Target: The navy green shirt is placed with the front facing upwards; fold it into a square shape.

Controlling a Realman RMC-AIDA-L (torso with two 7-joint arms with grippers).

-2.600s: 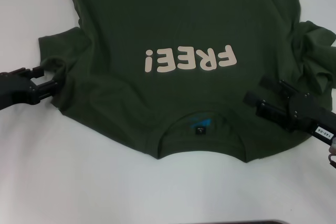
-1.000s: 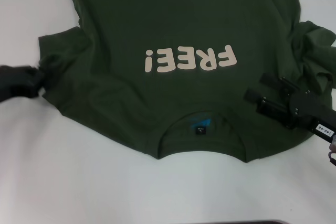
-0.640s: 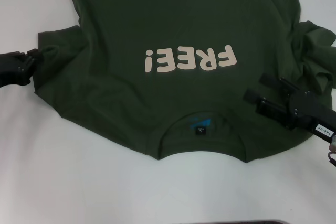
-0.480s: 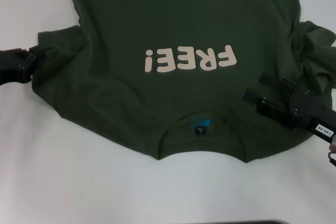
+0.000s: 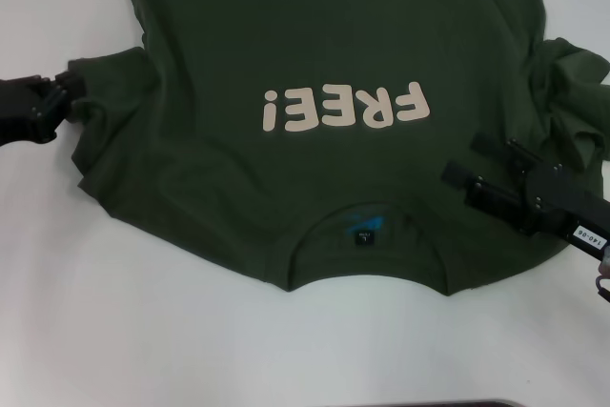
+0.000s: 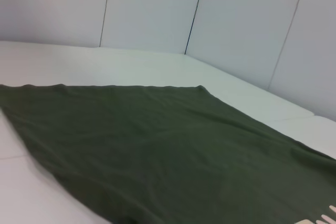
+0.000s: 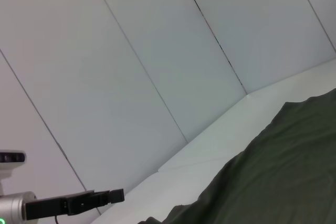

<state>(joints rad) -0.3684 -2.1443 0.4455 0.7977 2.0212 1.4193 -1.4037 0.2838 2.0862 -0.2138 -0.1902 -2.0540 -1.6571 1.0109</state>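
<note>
The sleeve's collar-side part is crumpled while my left gripper is shut on the hem, so I will let go, grip that collar-side part (image 5: 88,157) and flatten it before folding.
The navy green shirt (image 5: 324,54) lies front up on the white table, its collar (image 5: 367,235) toward me and the cream "FREE!" lettering (image 5: 345,107) reading upside down. At the left edge of the head view my left gripper (image 5: 63,91) is shut on the hem of the shirt's left sleeve (image 5: 105,92), which is drawn out to the left but still crumpled on its collar side. My right gripper (image 5: 464,161) is open over the shirt's right shoulder with nothing between its fingers. The right sleeve (image 5: 572,92) is bunched up. Both wrist views show shirt cloth (image 6: 157,145) (image 7: 273,182), table and wall panels.
The white table (image 5: 143,331) runs all round the shirt, with bare room near me and on the left. A dark strip (image 5: 429,403) lies at the table's near edge. White wall panels (image 6: 236,24) stand behind. Part of the other arm (image 7: 79,201) appears in the right wrist view.
My left gripper shut on the left sleeve, then pulled it left and away from me, spreading the sleeve out. The right gripper has barely moved.
</note>
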